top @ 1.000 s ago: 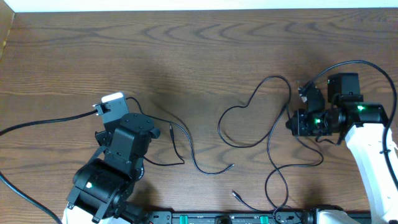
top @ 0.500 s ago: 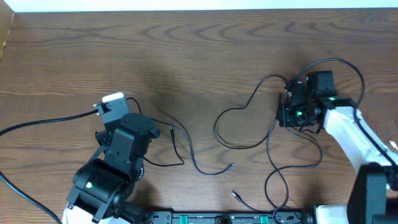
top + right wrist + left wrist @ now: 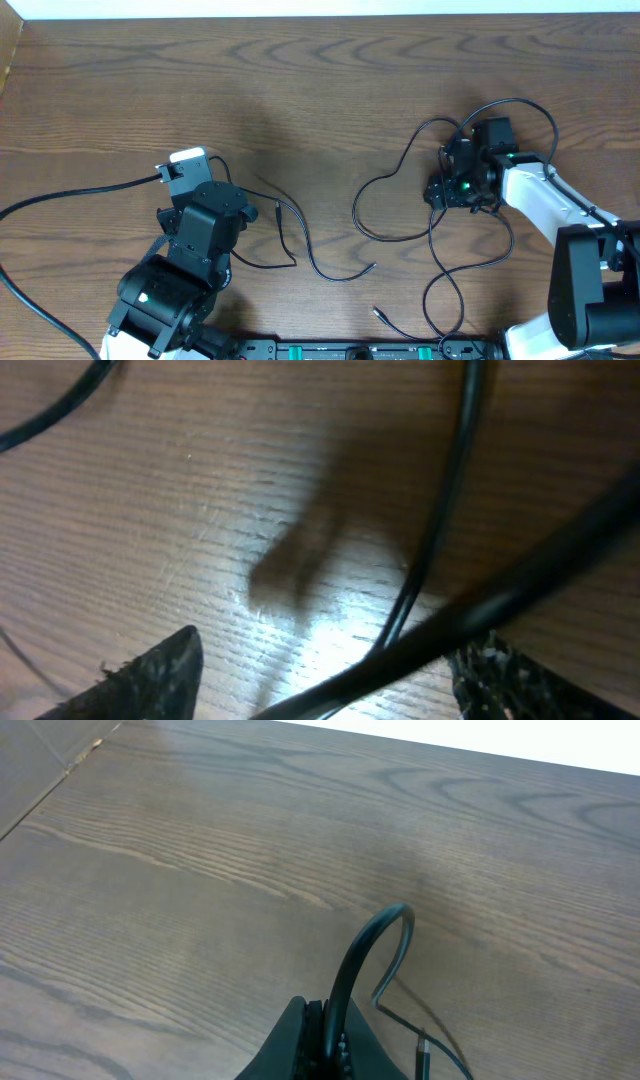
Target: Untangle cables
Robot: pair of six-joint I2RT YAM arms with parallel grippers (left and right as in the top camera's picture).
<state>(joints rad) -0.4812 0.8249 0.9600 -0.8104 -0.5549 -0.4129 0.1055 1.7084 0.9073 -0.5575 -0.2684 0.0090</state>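
Note:
Black cable pieces cross loosely between my open right fingers, so I need to grip them together and carry the looped cable [image 3: 432, 222] away from my left gripper's cable.
Thin black cables lie in loose loops on the wood table. One cable [image 3: 372, 180] forms a heart-shaped loop at centre right. Another cable [image 3: 312, 262] trails from my left arm toward the middle. My right gripper [image 3: 445, 186] hovers low over the loop's right side and is open. In the right wrist view its fingertips [image 3: 155, 672] stand wide apart, with two black strands [image 3: 430, 550] crossing between them. My left gripper [image 3: 328, 1032] is shut on a black cable [image 3: 372, 935] that arches up out of the jaws. A small plug [image 3: 424, 1050] lies just to its right.
A thick black lead [image 3: 70, 200] runs from the left arm [image 3: 195, 240] off the table's left side. A loose plug end [image 3: 378, 312] lies near the front rail [image 3: 350, 350]. More cable [image 3: 445, 290] curls in front of the right arm.
The right gripper has moved left across the table to the loop's right side and has opened. The loop has shifted slightly. The left arm has stayed still.

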